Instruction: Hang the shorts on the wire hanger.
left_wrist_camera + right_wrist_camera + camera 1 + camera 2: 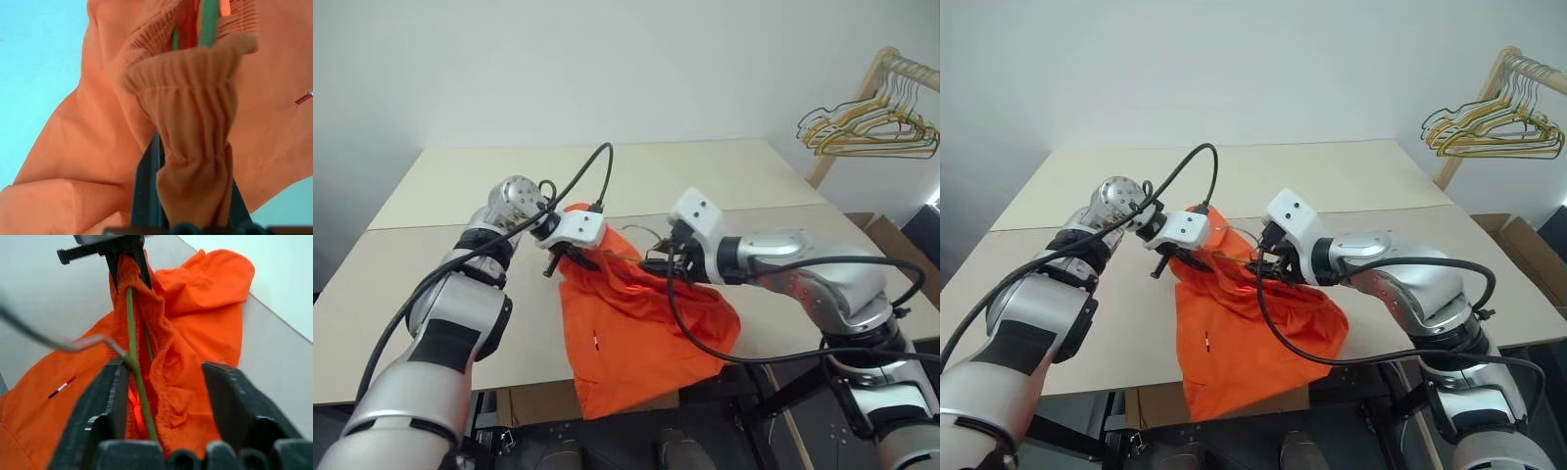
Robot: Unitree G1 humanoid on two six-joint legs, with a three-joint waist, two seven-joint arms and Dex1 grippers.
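Note:
The waistband is bunched around the end of the hanger at my left gripper, so I should open my left gripper, take the fabric farther (193, 193) below and pull it tight.
The orange shorts (636, 333) are lifted at the waistband above the table (705, 176); their lower part drapes down past the table's front edge. My left gripper (570, 257) is shut on the gathered waistband (195, 98). A thin olive wire of the hanger (131, 318) runs along inside the waistband, from the left gripper toward my right gripper (166, 369). The right gripper's fingers stand apart, with the wire against one finger (105, 396) and bunched waistband fabric between them. A grey bent end of the wire hanger (73, 345) sticks out to the side.
A wooden rack (891, 64) at the far right carries a bunch of yellow and pale wire hangers (867, 127). A cardboard box (1528, 240) sits beyond the table's right side. Black cables loop over both arms.

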